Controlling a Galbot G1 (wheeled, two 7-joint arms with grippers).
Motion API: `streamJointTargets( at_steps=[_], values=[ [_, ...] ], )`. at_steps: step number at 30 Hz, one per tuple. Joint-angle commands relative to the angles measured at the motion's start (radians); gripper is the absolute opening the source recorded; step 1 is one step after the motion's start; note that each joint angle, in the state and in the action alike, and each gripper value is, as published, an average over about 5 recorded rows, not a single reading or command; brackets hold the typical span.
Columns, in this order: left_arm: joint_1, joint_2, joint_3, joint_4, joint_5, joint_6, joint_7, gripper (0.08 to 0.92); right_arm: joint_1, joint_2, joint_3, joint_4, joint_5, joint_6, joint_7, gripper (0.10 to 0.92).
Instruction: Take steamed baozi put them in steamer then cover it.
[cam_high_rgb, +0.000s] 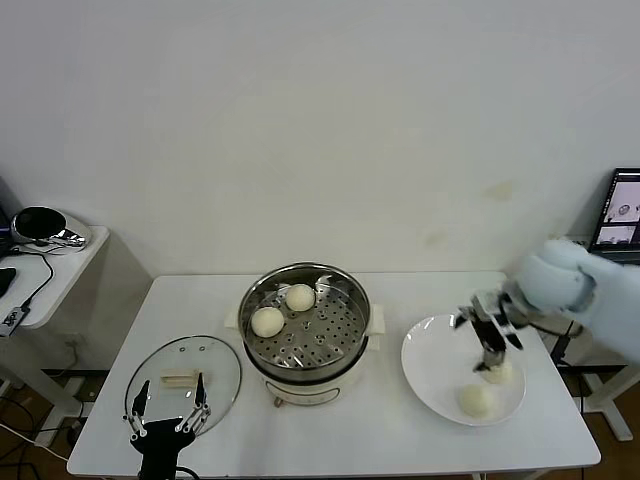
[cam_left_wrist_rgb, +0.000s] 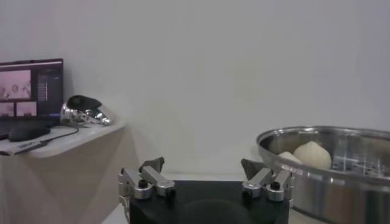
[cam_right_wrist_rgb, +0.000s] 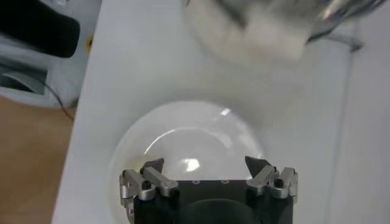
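Note:
The robot's right gripper needs to next go to the baozi (cam_high_rgb: 476, 402) closest to the white plate's near edge and close around its sides.
Two cream-white baozi (cam_high_rgb: 267, 321) (cam_high_rgb: 300, 296) lie on the perforated tray of the steel steamer (cam_high_rgb: 345, 325) at the table's middle; both also show in the left wrist view, inside the steamer (cam_left_wrist_rgb: 359, 182). Two more baozi (cam_high_rgb: 476, 400) (cam_high_rgb: 500, 372) lie on the white plate (cam_high_rgb: 430, 365) at the right. My right gripper (cam_high_rgb: 490, 350) is open just above the farther plate baozi; its wrist view shows only bare plate (cam_right_wrist_rgb: 189, 140) between the jaws. The glass cover (cam_high_rgb: 215, 360) with its cream handle lies flat at the left. My left gripper (cam_high_rgb: 165, 410) is open at the cover's near edge.
A white side table (cam_high_rgb: 50, 265) with a shiny helmet-like object (cam_high_rgb: 45, 227) stands at the far left. A laptop screen (cam_high_rgb: 622, 210) stands at the far right. The table's front edge runs close below the cover and plate.

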Motion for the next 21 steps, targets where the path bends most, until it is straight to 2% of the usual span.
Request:
streamJointTargets(
  at_steps=[1, 21],
  values=[
    [0.009, -0.004, 0.005, 0.004, 0.011, -0.003, -0.001, 0.823, -0.269, -0.121, 0.177, 0.025, -0.126, 0.057, 0.005, 0.823],
    [0.008, -0.009, -0.003, 0.021, 0.016, -0.012, -0.004, 0.823, -0.388, 0.030, 0.217, -0.091, -0.175, 0.072, 0.053, 0.823]
  ],
)
